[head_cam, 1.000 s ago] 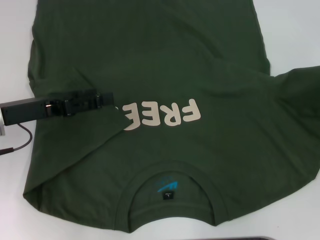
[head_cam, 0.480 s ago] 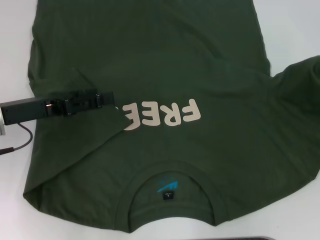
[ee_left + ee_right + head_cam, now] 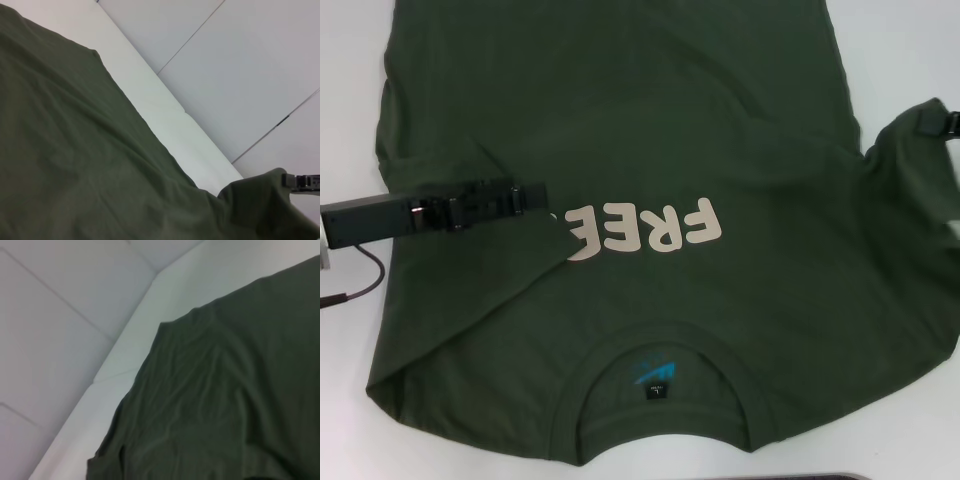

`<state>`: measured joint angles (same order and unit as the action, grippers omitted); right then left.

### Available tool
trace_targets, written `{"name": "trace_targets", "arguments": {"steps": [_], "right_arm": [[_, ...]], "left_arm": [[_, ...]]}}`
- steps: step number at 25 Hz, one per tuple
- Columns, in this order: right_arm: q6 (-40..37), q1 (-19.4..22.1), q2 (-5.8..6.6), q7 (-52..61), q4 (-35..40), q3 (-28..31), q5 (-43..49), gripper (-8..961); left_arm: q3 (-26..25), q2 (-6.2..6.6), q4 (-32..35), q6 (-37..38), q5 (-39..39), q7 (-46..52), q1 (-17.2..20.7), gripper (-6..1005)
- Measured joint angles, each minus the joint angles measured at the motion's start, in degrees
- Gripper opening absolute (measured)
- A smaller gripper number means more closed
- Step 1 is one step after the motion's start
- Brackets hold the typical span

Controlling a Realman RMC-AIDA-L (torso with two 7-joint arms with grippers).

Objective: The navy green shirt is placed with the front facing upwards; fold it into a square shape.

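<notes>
Next, I release the sleeve's tip from my right gripper on the shirt's front between the F and its side edge (image 3: pixel 802 122). The sleeve's tip is now raised off the table.
The navy green shirt (image 3: pixel 650 120) lies front up on the white table (image 3: pixel 895 50), with its pale "FREE" letters (image 3: pixel 645 228) and ribbed collar (image 3: pixel 665 345) toward me. The sleeve on my left is folded in over the chest, partly covering the last letter. My left gripper (image 3: pixel 538 195) is above that folded sleeve, just beside the letters. At the right edge my right gripper (image 3: pixel 932 120) is shut on the other sleeve's tip and holds it raised off the table. The left wrist view shows the shirt (image 3: pixel 75 160) and the right gripper (image 3: pixel 300 181) pinching the sleeve.
Bare white table shows along the left side and at the far right corner. A dark cable (image 3: pixel 360 280) loops beside the left arm on the table. The right wrist view shows the shirt's hem (image 3: pixel 225 390) and the table edge (image 3: pixel 120 355).
The right sleeve has risen off the table and drawn inward, and the right gripper holding it has come into the head view. The left arm has not moved.
</notes>
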<state>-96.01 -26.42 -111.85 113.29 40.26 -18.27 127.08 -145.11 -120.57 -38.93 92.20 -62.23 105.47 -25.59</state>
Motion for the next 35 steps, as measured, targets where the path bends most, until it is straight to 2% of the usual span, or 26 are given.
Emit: {"name": "trace_targets", "arguments": {"steps": [4,8,22,33,35], "right_arm": [[0.6,-1.1,-1.42,0.0,0.0,-2.3,0.0,29],[1.6,-2.2,-2.24,0.0,-0.2,-4.2,0.0,29],[3.9,-5.3,-3.57,-0.1,-0.8,-7.1,0.0,33],[7.3,-6.0,-5.42,-0.7,-1.8,-8.5,-0.3,35],[8.3,-6.2,-5.48,-0.9,-2.3,-8.6,-0.3,87]], "left_arm": [[0.0,-0.05,0.0,0.0,0.0,0.0,-0.3,877],[0.0,-0.1,0.0,-0.1,0.0,0.0,-0.5,877],[0.0,-0.1,0.0,-0.3,0.1,0.0,-0.2,878],[0.1,-0.18,0.0,-0.5,0.1,-0.1,-0.2,878],[0.2,-0.18,0.0,-0.5,0.1,-0.2,-0.2,878]]}}
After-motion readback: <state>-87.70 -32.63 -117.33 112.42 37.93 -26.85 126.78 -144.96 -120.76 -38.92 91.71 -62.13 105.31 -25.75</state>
